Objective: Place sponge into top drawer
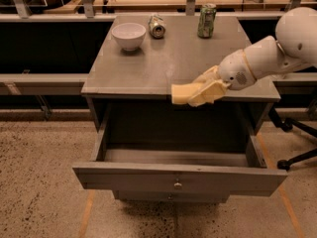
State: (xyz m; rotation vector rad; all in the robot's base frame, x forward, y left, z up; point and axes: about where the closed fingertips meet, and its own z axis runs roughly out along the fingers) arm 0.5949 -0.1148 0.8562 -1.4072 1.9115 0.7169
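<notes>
My gripper should set the sponge down on the top drawer's bottom [202,148], at a spot that is slightly towards the chair side of the knob. The sponge is still above the drawer's back.
My gripper [200,89] reaches in from the right on a white arm and is shut on the pale yellow sponge [182,93]. It holds the sponge in the air at the front edge of the grey cabinet top [163,63], above the back of the open top drawer [178,178]. The drawer is pulled out towards the camera. Its front has a small round knob [177,185], and the part of its inside that shows looks empty.
A white bowl [129,35], a can lying on its side [157,26] and an upright green can [206,20] stand at the back of the cabinet top. A chair base [297,138] stands on the floor to the right. Shelving runs behind the cabinet.
</notes>
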